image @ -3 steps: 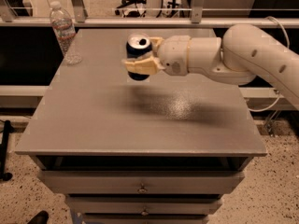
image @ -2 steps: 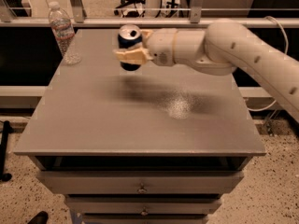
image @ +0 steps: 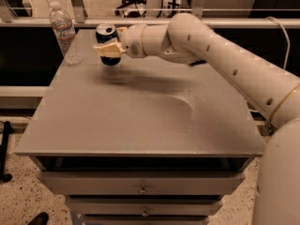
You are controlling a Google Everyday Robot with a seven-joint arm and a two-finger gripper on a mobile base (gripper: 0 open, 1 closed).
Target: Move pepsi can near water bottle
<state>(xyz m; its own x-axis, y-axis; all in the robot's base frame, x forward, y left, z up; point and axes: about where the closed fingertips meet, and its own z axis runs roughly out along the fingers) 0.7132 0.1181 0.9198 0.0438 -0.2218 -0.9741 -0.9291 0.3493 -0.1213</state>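
My gripper is to let go of the pepsi can soon. It will set it on the grey table's far edge (image: 92, 60), close beside the water bottle.
The pepsi can (image: 107, 33) is dark blue with a silver top and stands upright in my gripper (image: 108, 46), held above the grey table (image: 140, 116) at its far left part. The gripper's cream fingers (image: 108, 49) are closed around the can's body. The water bottle (image: 63, 33), clear and ribbed with a white cap, stands upright at the table's far left corner, a short gap to the left of the can. My white arm (image: 211, 50) reaches in from the right across the table's back.
The table has drawers (image: 140, 189) below its front edge. A metal rail (image: 234, 22) runs behind the table. A cable (image: 283, 36) hangs at the far right. The speckled floor (image: 18, 200) drops away on the left.
My gripper has carried the pepsi can to the left and toward the back of the table, closer to the water bottle. The bottle has not moved.
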